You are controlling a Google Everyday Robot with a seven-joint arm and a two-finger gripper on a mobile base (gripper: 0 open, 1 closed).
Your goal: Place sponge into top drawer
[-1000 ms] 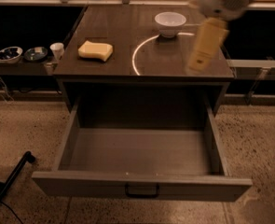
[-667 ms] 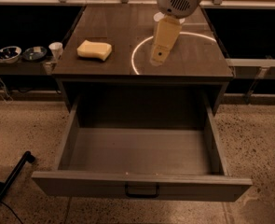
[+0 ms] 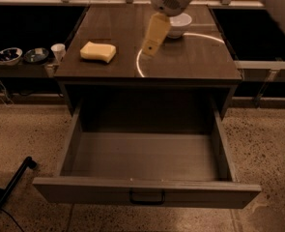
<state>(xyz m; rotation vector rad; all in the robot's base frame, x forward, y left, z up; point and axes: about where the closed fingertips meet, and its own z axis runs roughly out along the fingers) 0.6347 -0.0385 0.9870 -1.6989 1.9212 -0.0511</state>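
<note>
The robot's gripper will next move to the end of the pale yellow sponge (image 3: 108,53) nearest the white bowl and close there.
The pale yellow sponge (image 3: 98,51) lies flat on the left part of the dark wooden cabinet top (image 3: 195,57). The top drawer (image 3: 147,154) is pulled wide open below it, empty inside, with a small dark pull handle (image 3: 147,197) on its front panel. My gripper (image 3: 149,48) hangs from above over the middle of the cabinet top, to the right of the sponge and apart from it, with nothing in it. It partly hides a white bowl (image 3: 178,24) behind it.
A bright ring of light (image 3: 141,65) marks the cabinet top. On a low shelf at the left stand two dark bowls (image 3: 21,55) and a small white cup (image 3: 58,51). A black leg (image 3: 9,190) crosses the speckled floor at lower left.
My gripper has swung left across the cabinet top, from the right edge past the white bowl toward the sponge. The sponge and drawer have not moved.
</note>
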